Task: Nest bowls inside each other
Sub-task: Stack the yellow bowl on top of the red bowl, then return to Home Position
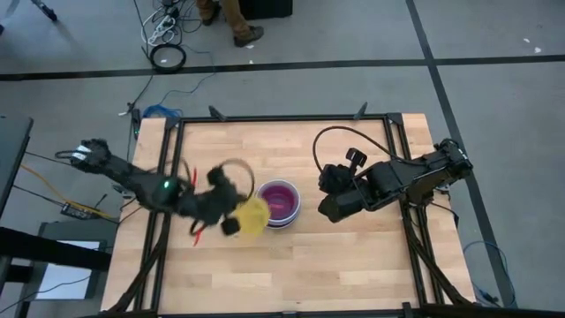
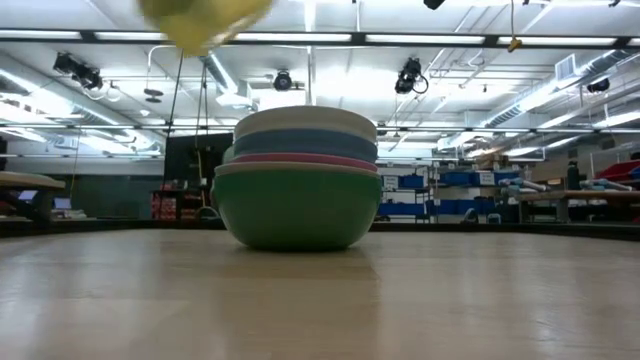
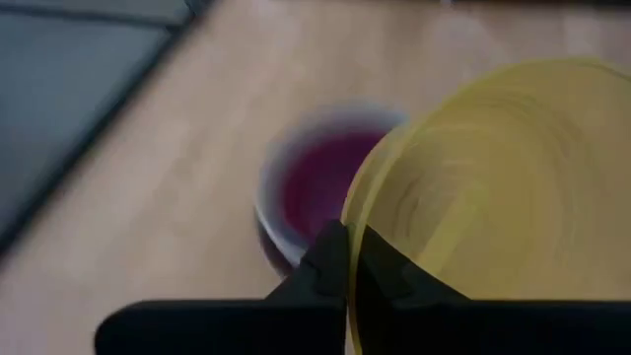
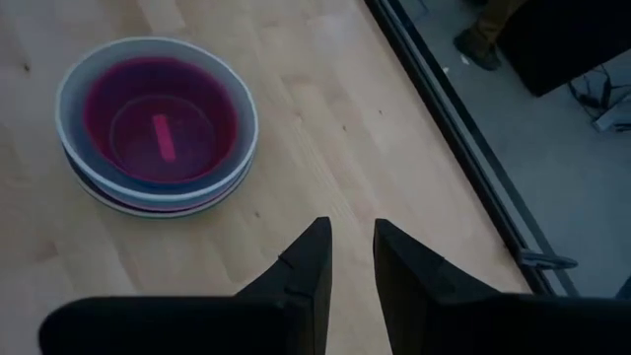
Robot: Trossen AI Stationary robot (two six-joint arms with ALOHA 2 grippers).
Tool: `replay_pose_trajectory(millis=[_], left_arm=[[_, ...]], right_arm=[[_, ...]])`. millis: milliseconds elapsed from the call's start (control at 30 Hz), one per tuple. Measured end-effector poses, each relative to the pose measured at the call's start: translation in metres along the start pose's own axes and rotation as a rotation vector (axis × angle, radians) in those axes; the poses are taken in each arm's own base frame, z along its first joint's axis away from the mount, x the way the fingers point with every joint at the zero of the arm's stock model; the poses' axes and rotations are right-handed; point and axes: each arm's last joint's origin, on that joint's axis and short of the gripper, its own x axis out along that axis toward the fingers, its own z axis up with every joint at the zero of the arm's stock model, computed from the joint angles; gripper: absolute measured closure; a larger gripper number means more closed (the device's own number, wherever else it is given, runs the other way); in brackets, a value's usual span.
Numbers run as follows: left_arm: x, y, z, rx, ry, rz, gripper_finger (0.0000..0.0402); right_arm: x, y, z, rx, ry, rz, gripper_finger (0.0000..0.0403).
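Note:
Next, my left gripper lets go of the yellow bowl inside the dark red bowl (image 1: 279,201) (image 3: 330,183) at the top of the stack.
A stack of nested bowls (image 1: 281,203) rests on its green bottom bowl (image 2: 295,210) at the middle of the wooden table; its innermost bowl is dark red (image 4: 158,118). A yellow bowl (image 1: 252,217) hangs tilted in the air just left of the stack, also visible at the top of the low view as the yellow bowl (image 2: 205,18). My left gripper (image 1: 231,216) is shut on it. My right gripper (image 1: 328,207) waits right of the stack, above the table, its fingers (image 4: 350,247) a little apart with nothing between them. My left gripper pinches the yellow bowl's rim (image 3: 352,251) between its two fingers, one finger (image 3: 389,271) on the inside of the wall and the other (image 3: 323,266) on the outside. The fingers slant down from the table's left. The bowl is lifted clear and tilted.
Bare wood lies in front of and behind the stack. Black frame rails (image 1: 282,118) run along the table's edges. Cables (image 1: 168,57) and a person's shoe (image 1: 248,35) show on the floor beyond the far edge.

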Motion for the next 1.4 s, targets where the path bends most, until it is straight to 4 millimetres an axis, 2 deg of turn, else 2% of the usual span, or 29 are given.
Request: replay_pose_trajectory(millis=[100,200,367,533,667,867,1100,1267,1400], left_arm=[[0.018,0.018,0.023,0.011,-0.054,0.033,0.0398],[0.037,0.036,0.032,0.021,-0.028,0.010,0.0398],[0.069,0.057,0.033,-0.011,0.077,-0.052,0.0398],[0.090,0.067,0.036,-0.049,0.084,-0.110,0.0398],[0.106,0.073,0.030,-0.081,0.159,-0.120,0.0398],[0.119,0.078,0.026,-0.165,0.210,-0.118,0.0392],[0.118,0.075,0.025,-0.292,0.253,-0.194,0.0329],[0.118,0.074,0.025,-0.306,0.263,-0.232,0.0287],[0.118,0.074,0.025,-0.300,0.261,-0.232,0.0269]], right_arm=[[0.000,0.000,0.000,0.000,0.000,-0.003,0.0337],[0.000,-0.001,0.000,-0.004,0.004,-0.006,0.0337],[0.000,-0.001,-0.002,-0.010,0.016,-0.009,0.0337],[0.000,-0.002,-0.004,-0.006,0.037,-0.016,0.0337],[-0.001,-0.002,-0.004,-0.006,0.038,-0.015,0.0337],[-0.001,-0.002,-0.004,-0.006,0.037,-0.015,0.0337],[-0.001,-0.002,-0.004,-0.006,0.037,-0.015,0.0337],[0.000,-0.002,-0.004,-0.004,0.037,-0.015,0.0337],[0.000,-0.001,-0.003,0.003,0.031,-0.010,0.0337]])
